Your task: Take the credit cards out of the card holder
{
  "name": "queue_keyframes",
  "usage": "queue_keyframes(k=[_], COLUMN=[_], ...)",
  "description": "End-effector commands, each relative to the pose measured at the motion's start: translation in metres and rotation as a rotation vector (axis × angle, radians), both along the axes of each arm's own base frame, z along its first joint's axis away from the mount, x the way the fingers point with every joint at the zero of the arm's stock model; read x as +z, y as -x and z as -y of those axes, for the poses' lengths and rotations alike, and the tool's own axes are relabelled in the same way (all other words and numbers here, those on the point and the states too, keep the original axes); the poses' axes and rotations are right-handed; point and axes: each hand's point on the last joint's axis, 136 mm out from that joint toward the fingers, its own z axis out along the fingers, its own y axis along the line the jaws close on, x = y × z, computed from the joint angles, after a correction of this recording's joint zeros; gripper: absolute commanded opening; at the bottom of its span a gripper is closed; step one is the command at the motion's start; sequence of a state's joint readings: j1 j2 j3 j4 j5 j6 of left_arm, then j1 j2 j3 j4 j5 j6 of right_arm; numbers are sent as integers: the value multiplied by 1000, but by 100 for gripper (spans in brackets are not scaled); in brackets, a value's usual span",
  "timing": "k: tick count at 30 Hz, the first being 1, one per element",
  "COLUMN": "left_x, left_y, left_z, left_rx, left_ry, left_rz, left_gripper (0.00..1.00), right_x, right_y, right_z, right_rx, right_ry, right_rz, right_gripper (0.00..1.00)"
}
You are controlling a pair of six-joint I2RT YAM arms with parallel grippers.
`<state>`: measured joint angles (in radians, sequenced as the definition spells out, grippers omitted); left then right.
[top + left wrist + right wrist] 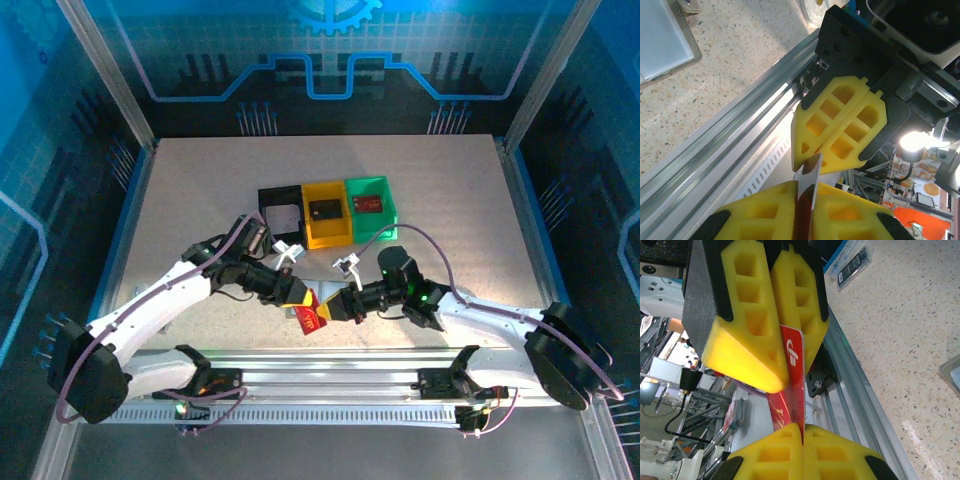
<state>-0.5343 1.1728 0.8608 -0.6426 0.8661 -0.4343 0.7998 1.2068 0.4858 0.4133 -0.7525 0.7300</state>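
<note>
The red card is pinched by both grippers with fingers almost touching, so next my right gripper backs off, then takes the red card's loose end (pixel 312 326) once my left gripper turns it.
A red credit card (pixel 311 319) hangs on edge above the table's front edge, between both grippers. My left gripper (pixel 300 293) is shut on one end of the card (pixel 809 192). My right gripper (pixel 333 305) is shut on the other end (pixel 801 410). The yellow fingertips of the two grippers almost touch. In the left wrist view the right gripper (pixel 815 161) faces mine (pixel 807 195). In the right wrist view the left gripper (pixel 799 372) faces mine (pixel 802 432). The grey card holder (pixel 662 42) lies flat on the table beside the grippers, its corner (pixel 951 374) just in view.
Black bin (pixel 268 196), yellow bin (pixel 312 236) and green bin (pixel 390 208) stand in a row behind the grippers, each with a card inside. The aluminium front rail (pixel 330 355) runs right under the grippers. A dark flat card-like thing (pixel 855 262) lies on the table near the rail.
</note>
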Motion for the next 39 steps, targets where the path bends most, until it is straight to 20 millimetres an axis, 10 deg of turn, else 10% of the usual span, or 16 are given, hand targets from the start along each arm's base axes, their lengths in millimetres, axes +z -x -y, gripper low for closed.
queue_keyframes(k=[1, 10, 21, 39], left_x=[9, 8, 19, 18], left_y=[5, 2, -15, -50], left_z=[2, -2, -11, -27], left_rx=[-27, 8, 188, 589], left_ry=[39, 10, -21, 125], left_rz=[36, 53, 92, 81], left_gripper=[10, 0, 0, 0], right_x=[-8, -3, 10, 23], right_y=[4, -9, -33, -33], right_z=[-1, 10, 46, 40], right_rx=[9, -71, -300, -480], right_ry=[14, 7, -2, -115], right_rz=[-19, 2, 59, 57], right_gripper=[0, 10, 53, 63])
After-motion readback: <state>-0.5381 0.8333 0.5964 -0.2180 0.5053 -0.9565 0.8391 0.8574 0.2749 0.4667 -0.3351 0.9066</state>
